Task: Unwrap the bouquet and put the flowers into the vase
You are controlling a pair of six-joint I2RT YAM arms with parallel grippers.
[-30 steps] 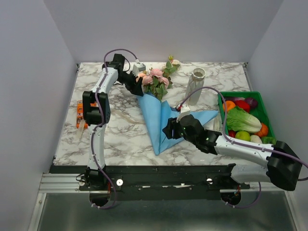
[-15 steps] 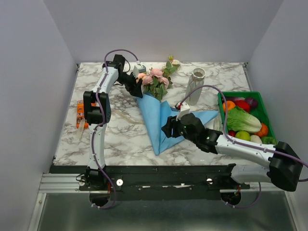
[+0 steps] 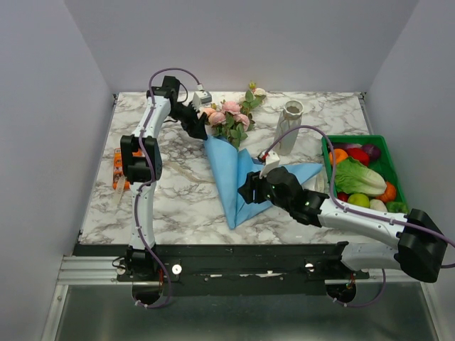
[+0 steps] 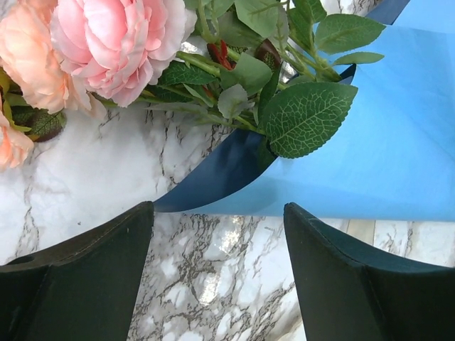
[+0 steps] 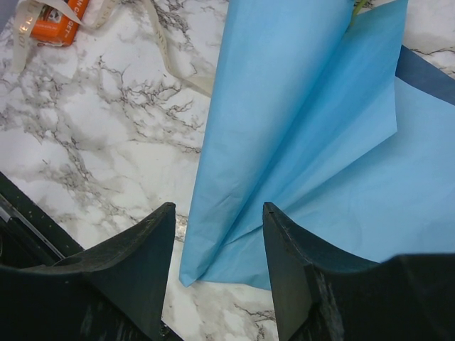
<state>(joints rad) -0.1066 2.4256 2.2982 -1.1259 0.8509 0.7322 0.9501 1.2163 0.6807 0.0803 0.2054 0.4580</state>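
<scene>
The blue paper's fold still covers the flowers' stems, so I will use my left gripper to pinch the paper's edge [image 4: 195,208] beside the blooms, lift it and pull the paper aside.
The bouquet lies on the marble with its blue paper [image 3: 229,177] partly unfolded, one flap spread right toward the vase. The flowers [image 3: 229,116], pink and peach roses with green leaves, stick out of the paper's far end. My left gripper [image 3: 200,128] is open just left of the blooms. In the left wrist view its gripper [image 4: 219,207] spans bare marble, with the pink rose [image 4: 117,42] and paper [image 4: 370,142] just beyond. My right gripper [image 5: 217,209] hangs open over the paper's [image 5: 298,106] narrow tip. The off-white vase [image 3: 290,124] stands upright at the back right.
A green crate [image 3: 395,169] of toy produce sits at the right edge. A loose beige ribbon [image 5: 160,42] and an orange pack [image 5: 60,14] lie left of the paper; the orange pack [image 3: 119,169] is near the left arm.
My left gripper has opened wider and pulled back slightly left from the blooms. The right arm and the paper have barely moved.
</scene>
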